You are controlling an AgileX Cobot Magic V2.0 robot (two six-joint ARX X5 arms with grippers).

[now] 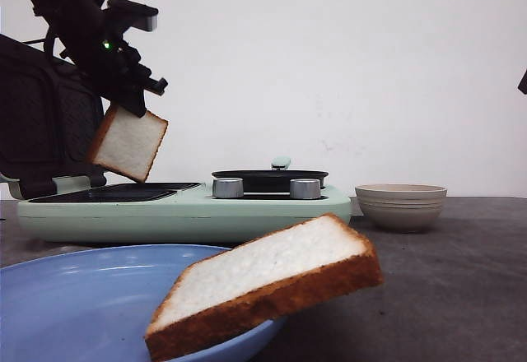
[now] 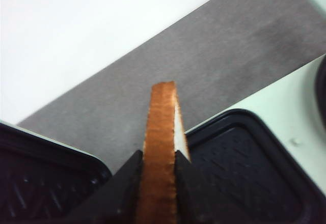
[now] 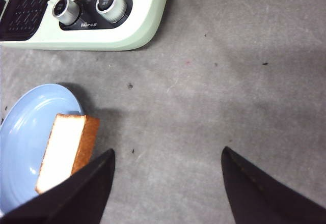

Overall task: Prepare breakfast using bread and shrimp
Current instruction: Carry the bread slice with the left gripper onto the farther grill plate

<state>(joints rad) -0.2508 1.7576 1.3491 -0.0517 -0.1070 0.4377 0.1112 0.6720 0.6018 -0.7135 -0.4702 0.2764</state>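
Note:
Next, my left gripper lays the slice of bread down flat on the black grill plate (image 1: 143, 184) (image 2: 242, 188), between the open lid and pan.
My left gripper (image 1: 125, 105) is shut on one slice of bread (image 1: 128, 142) and holds it tilted in the air above the black grill plate (image 1: 115, 192) of the mint-green breakfast maker (image 1: 181, 214). In the left wrist view the slice's brown crust (image 2: 160, 152) sits squeezed between the fingertips (image 2: 187, 178), over the gap between the two black plates. The second slice (image 1: 263, 288) leans on the rim of the blue plate (image 1: 74, 304); it also shows in the right wrist view (image 3: 63, 150). My right gripper (image 3: 167, 158) is open and empty above the grey table. The shrimp is out of view.
The maker has two silver knobs (image 1: 228, 187) and a black pan (image 1: 269, 178) on its right side. Its open lid (image 1: 45, 123) stands at the far left. A beige bowl (image 1: 401, 206) stands to the right of the maker on the grey table (image 1: 461, 280).

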